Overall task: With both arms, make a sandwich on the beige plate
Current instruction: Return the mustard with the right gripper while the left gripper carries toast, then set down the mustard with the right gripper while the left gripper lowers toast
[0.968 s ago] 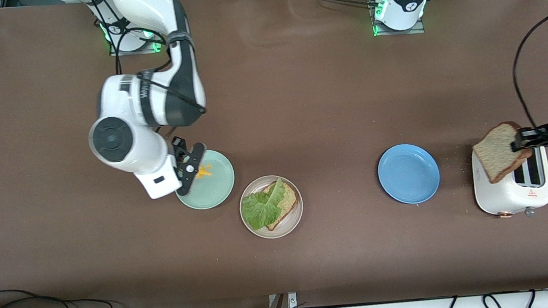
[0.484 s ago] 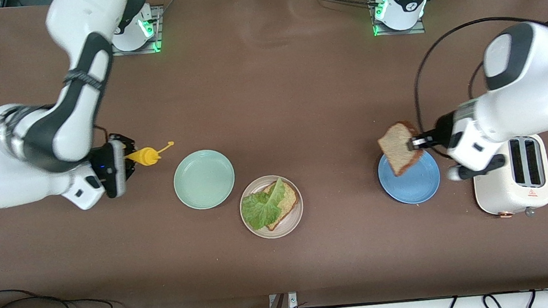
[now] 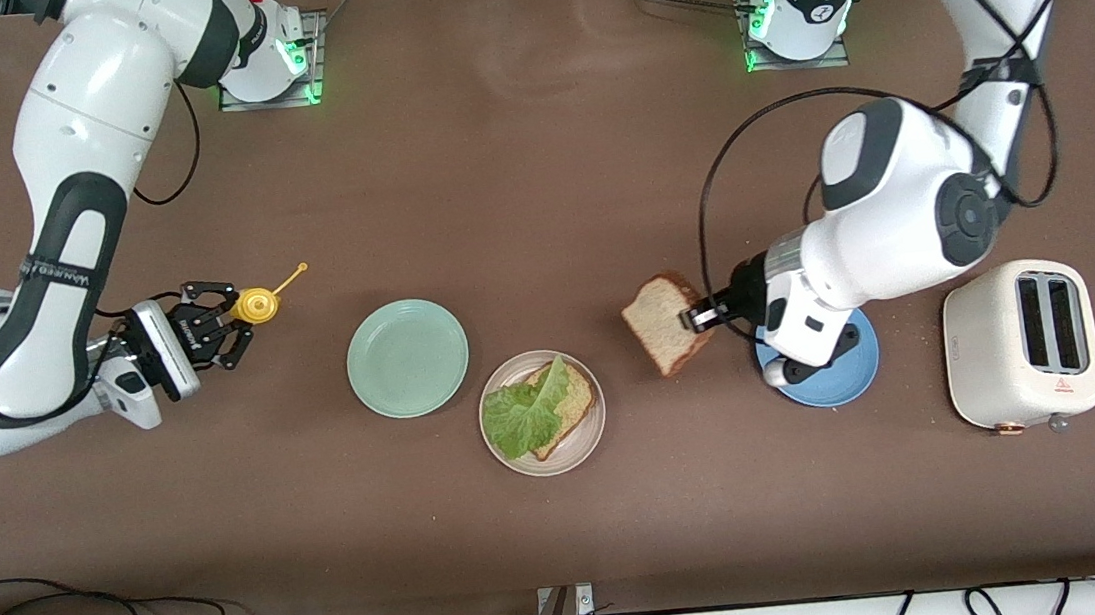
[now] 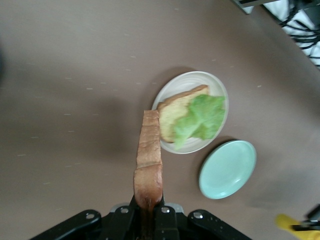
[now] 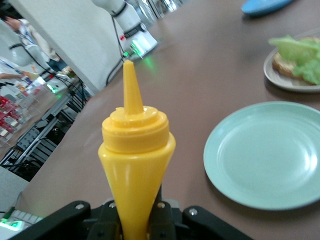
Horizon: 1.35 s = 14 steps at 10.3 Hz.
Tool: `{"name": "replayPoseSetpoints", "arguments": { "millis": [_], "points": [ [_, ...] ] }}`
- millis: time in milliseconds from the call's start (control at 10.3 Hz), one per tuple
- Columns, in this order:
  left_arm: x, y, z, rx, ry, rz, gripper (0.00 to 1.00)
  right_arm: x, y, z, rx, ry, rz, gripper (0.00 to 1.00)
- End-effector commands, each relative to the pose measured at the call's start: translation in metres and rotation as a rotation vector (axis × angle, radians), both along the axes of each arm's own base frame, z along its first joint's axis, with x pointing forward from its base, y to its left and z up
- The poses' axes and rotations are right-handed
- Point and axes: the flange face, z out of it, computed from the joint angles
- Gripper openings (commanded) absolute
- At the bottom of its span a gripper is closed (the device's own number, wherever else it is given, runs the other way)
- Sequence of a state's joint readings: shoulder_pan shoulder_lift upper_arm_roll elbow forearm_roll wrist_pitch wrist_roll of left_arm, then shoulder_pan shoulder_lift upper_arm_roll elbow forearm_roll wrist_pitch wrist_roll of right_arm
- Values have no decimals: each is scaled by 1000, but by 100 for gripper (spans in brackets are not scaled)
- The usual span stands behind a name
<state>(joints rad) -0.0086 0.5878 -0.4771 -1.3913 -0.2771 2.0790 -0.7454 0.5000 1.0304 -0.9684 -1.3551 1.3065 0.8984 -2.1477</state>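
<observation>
Next, my right gripper sets the yellow squeeze bottle down on the bare table (image 3: 303,355) next to the mint-green plate, opposite the beige plate.
The beige plate (image 3: 581,442) holds one bread slice (image 3: 572,408) with a green lettuce leaf (image 3: 521,416) on top; they also show in the left wrist view, plate (image 4: 172,90) and lettuce (image 4: 202,117). My left gripper (image 3: 699,316) is shut on a second bread slice (image 3: 662,324), held on edge over the bare table between the beige plate and the blue plate (image 3: 850,374); its crust shows in the left wrist view (image 4: 149,160). My right gripper (image 3: 232,321) is shut on a yellow squeeze bottle (image 3: 258,303) over the table toward the right arm's end.
A mint-green plate (image 3: 408,357) lies beside the beige plate, toward the right arm's end. A white toaster (image 3: 1021,343) stands at the left arm's end, next to the blue plate. Cables hang along the table's front edge.
My left gripper carried the bread slice from over the toaster, past the blue plate, toward the beige plate. My right gripper carried the yellow bottle from over the mint-green plate and swung it toward the right arm's end.
</observation>
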Motion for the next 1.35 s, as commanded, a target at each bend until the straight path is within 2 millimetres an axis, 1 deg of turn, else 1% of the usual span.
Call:
{"name": "replayPoseSetpoints", "arguments": {
  "millis": [0,97,194,290,387,484,581,677,871,968,1065,1161,1258],
  "points": [
    [8,-30,-19,-85,-34,123,0,-5,-2,-29,244,-75,46,0],
    [15,-36,-25,-114,-76,183,0,-3,-3,-38,299,-138,59,0],
    [15,-48,-36,-130,-100,212,0,1,-5,-41,309,-200,68,0],
    [12,-64,-48,-140,-118,222,0,3,-4,-48,305,-233,72,0],
    [14,-68,-60,-151,-138,245,0,7,-2,-57,311,-274,65,0],
    [11,-77,-64,-160,-147,252,0,11,-2,-67,326,-302,34,0],
    [7,-86,-69,-163,-139,262,0,10,-1,-83,346,-298,16,0],
    [6,-91,-75,-163,-138,269,0,9,-4,-94,368,-327,10,0],
    [1,-102,-90,-166,-136,272,0,11,-9,-97,355,-344,5,0],
    [1,-106,-100,-171,-138,285,0,10,-12,-103,349,-340,-3,0],
    [-1,-113,-112,-172,-128,288,0,9,-11,-106,353,-335,-3,0],
    [-2,-116,-118,-165,-125,284,0,9,-11,-106,353,-335,-3,0],
    [-3,-117,-125,-151,-126,281,0,9,-12,-106,354,-335,-7,45]
  ]
}}
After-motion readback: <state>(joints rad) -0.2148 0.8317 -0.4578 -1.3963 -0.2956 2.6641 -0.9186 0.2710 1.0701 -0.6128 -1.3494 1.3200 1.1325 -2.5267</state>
